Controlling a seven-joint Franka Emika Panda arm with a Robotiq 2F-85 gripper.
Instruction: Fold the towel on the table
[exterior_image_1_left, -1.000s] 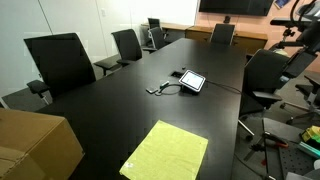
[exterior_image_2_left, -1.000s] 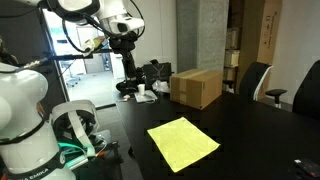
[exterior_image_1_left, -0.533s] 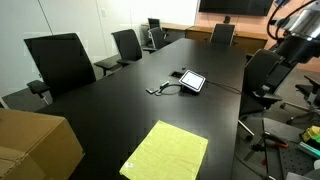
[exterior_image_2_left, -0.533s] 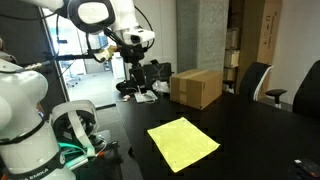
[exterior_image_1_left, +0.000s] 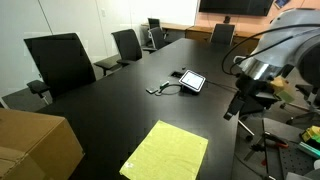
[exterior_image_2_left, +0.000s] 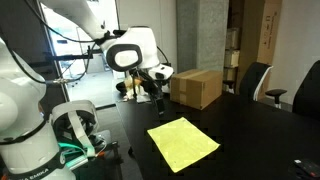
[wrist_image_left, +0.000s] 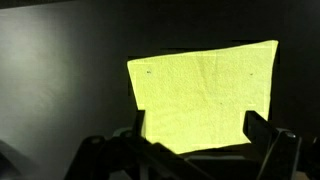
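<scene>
Next, my gripper moves to the towel's corner (exterior_image_1_left: 206, 140) (wrist_image_left: 131, 65) farthest from the brown cardboard box and closes on it.
The pale yellow-green towel (exterior_image_1_left: 167, 152) lies flat and unfolded on the long black table (exterior_image_1_left: 150, 110) near its front end; it shows in both exterior views (exterior_image_2_left: 183, 142) and fills the middle of the wrist view (wrist_image_left: 205, 92). My gripper (exterior_image_1_left: 234, 106) hangs in the air over the table edge, above and to one side of the towel, also seen in an exterior view (exterior_image_2_left: 157, 92). In the wrist view its two fingers (wrist_image_left: 197, 128) stand wide apart with the towel between them below. It is open and empty.
A brown cardboard box (exterior_image_1_left: 32, 145) sits on the table near the towel, also seen in an exterior view (exterior_image_2_left: 196, 87). A tablet with cables (exterior_image_1_left: 190, 81) lies mid-table. Black office chairs (exterior_image_1_left: 60, 62) line the sides. A tripod and gear (exterior_image_1_left: 290, 140) stand beside the table.
The arm has swung down and in from high up at the side toward the table, bringing the gripper nearer the towel, but still well above and to one side of it. The towel has not moved.
</scene>
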